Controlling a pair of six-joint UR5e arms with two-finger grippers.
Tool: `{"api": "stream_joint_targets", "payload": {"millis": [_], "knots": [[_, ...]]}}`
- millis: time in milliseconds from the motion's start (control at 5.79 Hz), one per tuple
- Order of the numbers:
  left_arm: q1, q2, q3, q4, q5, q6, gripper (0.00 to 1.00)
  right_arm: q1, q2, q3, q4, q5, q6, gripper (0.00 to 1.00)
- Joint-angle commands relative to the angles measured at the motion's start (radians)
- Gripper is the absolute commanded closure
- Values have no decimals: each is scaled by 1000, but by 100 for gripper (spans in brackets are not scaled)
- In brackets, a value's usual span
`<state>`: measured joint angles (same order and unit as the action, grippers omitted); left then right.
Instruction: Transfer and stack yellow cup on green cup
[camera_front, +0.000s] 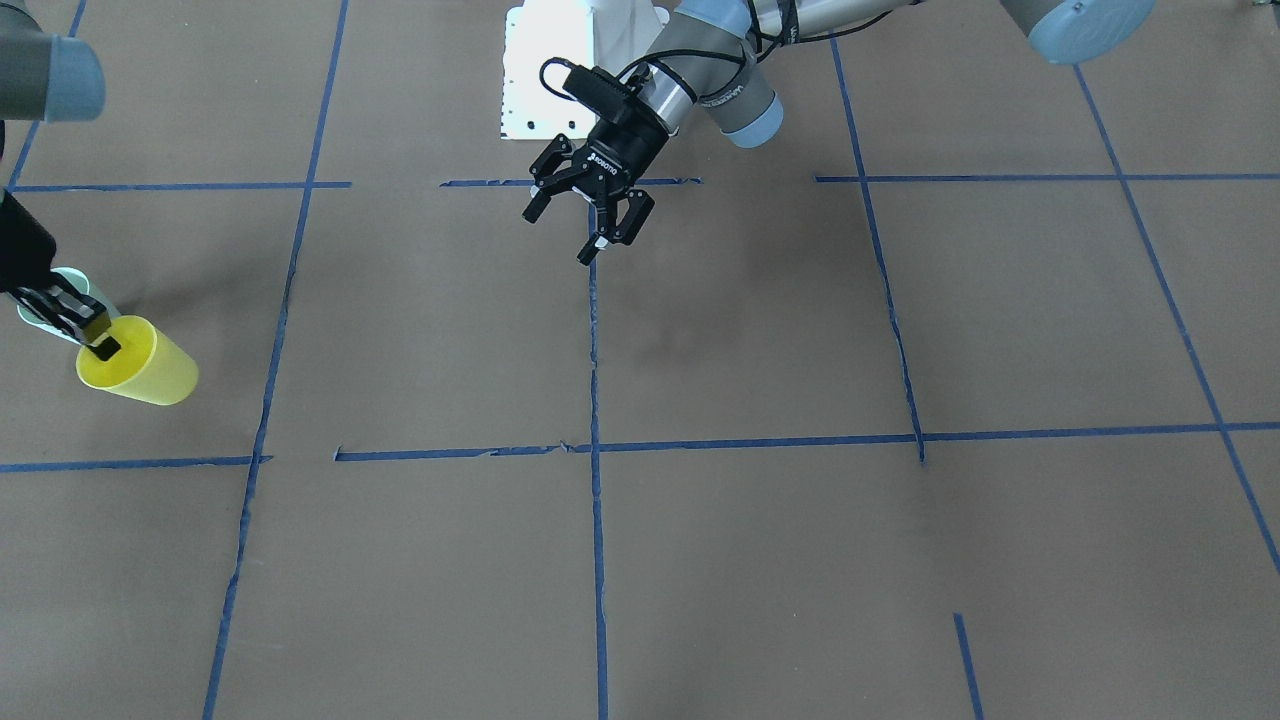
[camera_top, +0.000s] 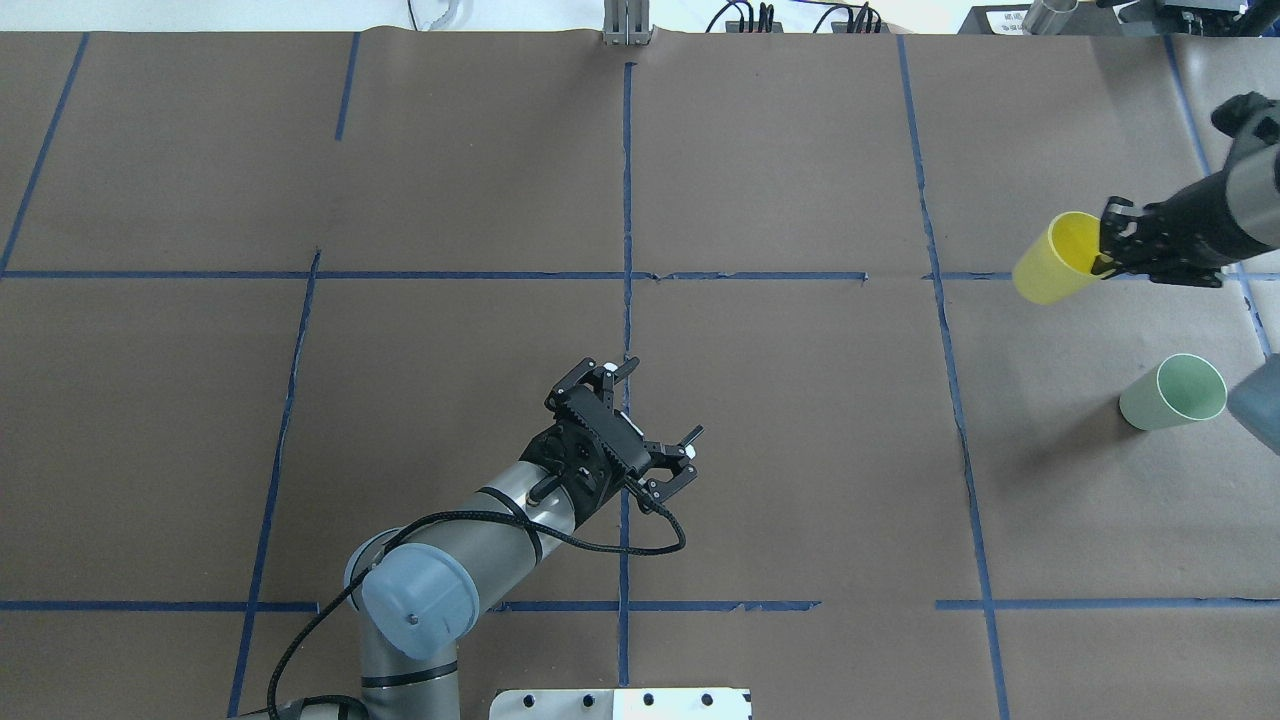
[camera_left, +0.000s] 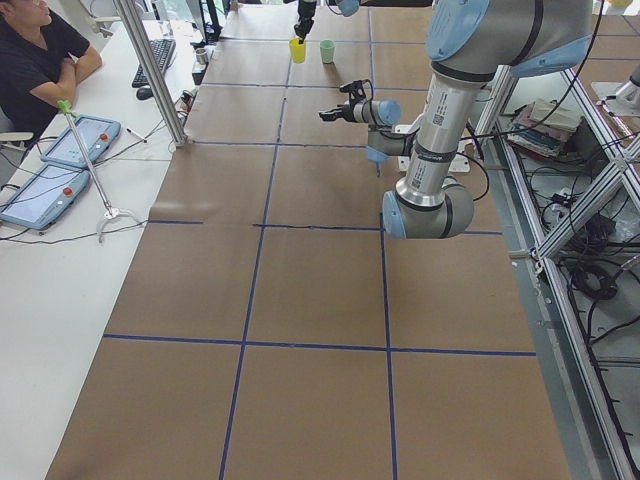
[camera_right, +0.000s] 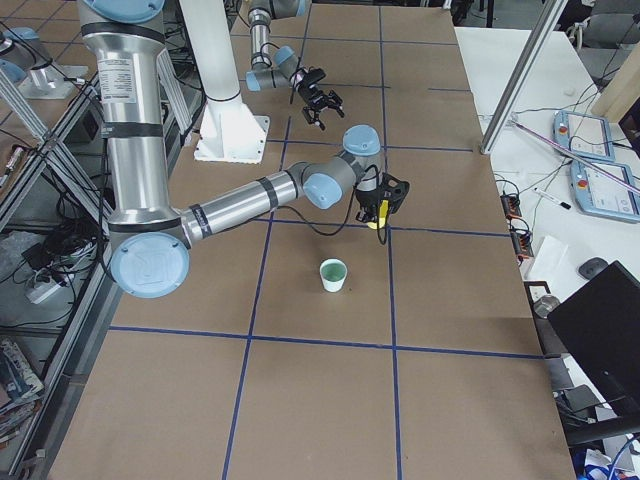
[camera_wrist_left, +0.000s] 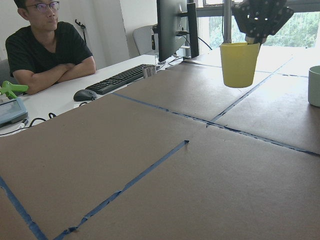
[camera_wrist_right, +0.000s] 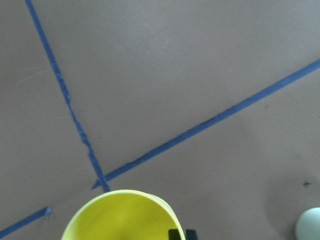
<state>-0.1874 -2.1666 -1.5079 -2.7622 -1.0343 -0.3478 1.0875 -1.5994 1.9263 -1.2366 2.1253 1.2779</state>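
The yellow cup will be let go of by my right gripper, nested upright inside the opening of the green cup (camera_front: 52, 296). The yellow cup is still upright above the table.
My right gripper (camera_top: 1105, 250) is shut on the rim of the yellow cup (camera_top: 1055, 262), one finger inside it. It holds the cup upright above the table at the far right; the cup hangs clear in the left wrist view (camera_wrist_left: 239, 62). The cup's mouth fills the bottom of the right wrist view (camera_wrist_right: 122, 217). The green cup (camera_top: 1172, 392) stands upright on the table, nearer the robot than the yellow cup and apart from it. In the front-facing view it (camera_front: 70, 280) is partly hidden behind the gripper. My left gripper (camera_top: 660, 405) is open and empty over the table's middle.
Brown paper with blue tape lines (camera_top: 628, 250) covers the table. The white base plate (camera_top: 620, 703) lies at the robot's edge. An operator (camera_wrist_left: 45, 45) sits beyond the table's end on my left, with a keyboard (camera_wrist_left: 125, 77), a mouse and tablets (camera_left: 75, 140).
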Motion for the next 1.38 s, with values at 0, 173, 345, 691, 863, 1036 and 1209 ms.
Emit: {"api": "stream_joint_targets", "payload": {"millis": [0, 173, 345, 691, 863, 1036, 1209], "knots": [[-1, 5, 0, 3, 0, -6, 1, 58, -249, 133, 2, -11, -118, 99], [0, 5, 0, 3, 0, -8, 0, 58, -317, 170, 2, -46, -146, 99], [0, 5, 0, 3, 0, -8, 0, 54, -330, 166, 3, -47, -160, 99], [0, 5, 2, 4, 0, -8, 0, 51, -315, 146, 3, -41, -157, 99], [0, 5, 2, 4, 0, -8, 0, 49, -307, 137, 3, -39, -158, 98], [0, 5, 2, 4, 0, -10, 0, 35, -295, 125, 2, -41, -155, 97], [0, 5, 2, 3, 0, -10, 0, 34, -294, 114, 3, -39, -158, 93]]}}
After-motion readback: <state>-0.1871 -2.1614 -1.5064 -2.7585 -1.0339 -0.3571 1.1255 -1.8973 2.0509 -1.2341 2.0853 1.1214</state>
